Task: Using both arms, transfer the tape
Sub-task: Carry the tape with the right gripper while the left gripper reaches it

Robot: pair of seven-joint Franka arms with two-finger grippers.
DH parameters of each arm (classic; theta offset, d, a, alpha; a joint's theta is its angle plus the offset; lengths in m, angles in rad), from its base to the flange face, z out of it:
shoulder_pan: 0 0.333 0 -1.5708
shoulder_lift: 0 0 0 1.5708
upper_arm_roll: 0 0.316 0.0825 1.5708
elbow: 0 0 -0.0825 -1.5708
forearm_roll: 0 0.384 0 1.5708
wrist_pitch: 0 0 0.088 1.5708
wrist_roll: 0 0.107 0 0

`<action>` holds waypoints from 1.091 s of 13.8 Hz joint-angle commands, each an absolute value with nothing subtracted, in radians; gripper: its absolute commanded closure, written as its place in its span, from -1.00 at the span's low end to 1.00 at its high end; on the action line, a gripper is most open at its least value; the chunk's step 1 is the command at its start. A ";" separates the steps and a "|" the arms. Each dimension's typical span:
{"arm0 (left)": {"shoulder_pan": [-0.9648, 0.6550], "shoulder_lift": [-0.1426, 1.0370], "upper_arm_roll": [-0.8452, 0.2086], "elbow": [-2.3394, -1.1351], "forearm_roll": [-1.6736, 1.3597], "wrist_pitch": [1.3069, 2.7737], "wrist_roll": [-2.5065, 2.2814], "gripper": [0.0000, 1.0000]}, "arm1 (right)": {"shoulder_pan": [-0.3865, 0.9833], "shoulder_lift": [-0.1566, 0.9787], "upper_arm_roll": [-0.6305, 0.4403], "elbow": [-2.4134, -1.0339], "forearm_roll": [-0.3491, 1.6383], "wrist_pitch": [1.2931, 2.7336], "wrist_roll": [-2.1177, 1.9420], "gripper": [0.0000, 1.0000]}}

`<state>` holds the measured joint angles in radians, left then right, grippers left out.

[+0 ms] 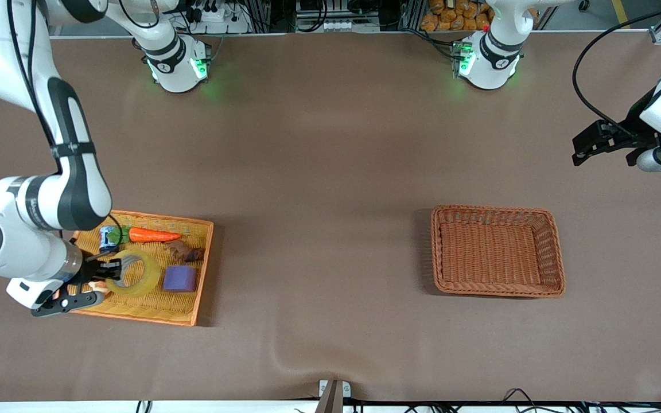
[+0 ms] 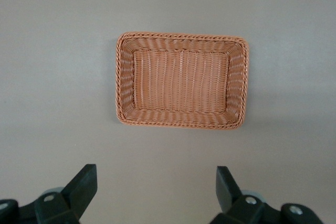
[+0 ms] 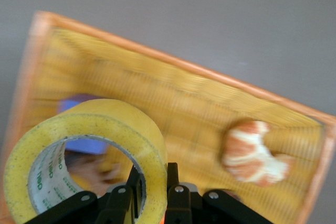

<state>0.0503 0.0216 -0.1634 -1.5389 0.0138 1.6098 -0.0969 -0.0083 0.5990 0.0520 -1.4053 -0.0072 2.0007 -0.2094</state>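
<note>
My right gripper is going to release the tape onto the table between the yellow tray and the brown wicker basket [image 1: 333,230], where my left gripper can reach it.
The tape [image 1: 135,274], a yellowish translucent ring, is over the yellow tray [image 1: 152,307] at the right arm's end of the table. My right gripper [image 1: 113,268] is shut on its wall, one finger inside the ring and one outside. In the right wrist view the tape [image 3: 105,124] lies flat, its hole facing up, in my right gripper [image 3: 154,174] above the tray [image 3: 199,114]. My left gripper [image 1: 580,152] waits open and empty, up over bare table at the left arm's end. Its open fingers also show in the left wrist view [image 2: 156,179].
The tray holds a carrot [image 1: 154,235], a purple cube [image 1: 179,278], a small can [image 1: 109,236], a brown item [image 1: 187,252] and a croissant [image 3: 252,153]. An empty brown wicker basket [image 1: 439,252] sits toward the left arm's end and shows in the left wrist view [image 2: 122,77].
</note>
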 commanded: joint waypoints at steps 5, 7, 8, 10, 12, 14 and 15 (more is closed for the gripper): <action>-0.014 0.123 -0.166 -1.532 0.017 1.678 -0.126 -1.00 | 0.081 0.575 0.080 -1.417 0.227 1.871 0.022 1.00; -0.047 0.167 -0.166 -1.532 0.015 1.722 -0.146 -1.00 | 0.171 0.580 0.077 -1.420 0.224 1.879 0.156 1.00; -0.073 0.193 -0.166 -1.532 0.015 1.748 -0.162 -1.00 | 0.216 0.586 0.075 -1.422 0.218 1.884 0.238 1.00; -0.135 0.265 -0.166 -1.532 0.020 1.814 -0.219 -1.00 | 0.288 0.607 0.074 -1.430 0.213 1.942 0.392 1.00; -0.195 0.336 -0.166 -1.532 0.025 1.899 -0.299 -1.00 | 0.360 0.629 0.069 -1.437 0.207 1.992 0.522 1.00; -0.253 0.412 -0.164 -1.531 0.023 2.000 -0.380 -1.00 | 0.417 0.661 0.071 -1.437 0.198 2.057 0.648 1.00; -0.279 0.445 -0.164 -1.525 0.021 2.061 -0.423 -1.00 | 0.455 0.681 0.069 -1.437 0.195 2.092 0.708 1.00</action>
<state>-0.2362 0.3830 -0.1696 -1.5511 0.0134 1.9827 -0.3521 0.4036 0.6568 0.0806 -1.4405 0.2020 2.0420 0.6011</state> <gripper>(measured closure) 0.000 0.780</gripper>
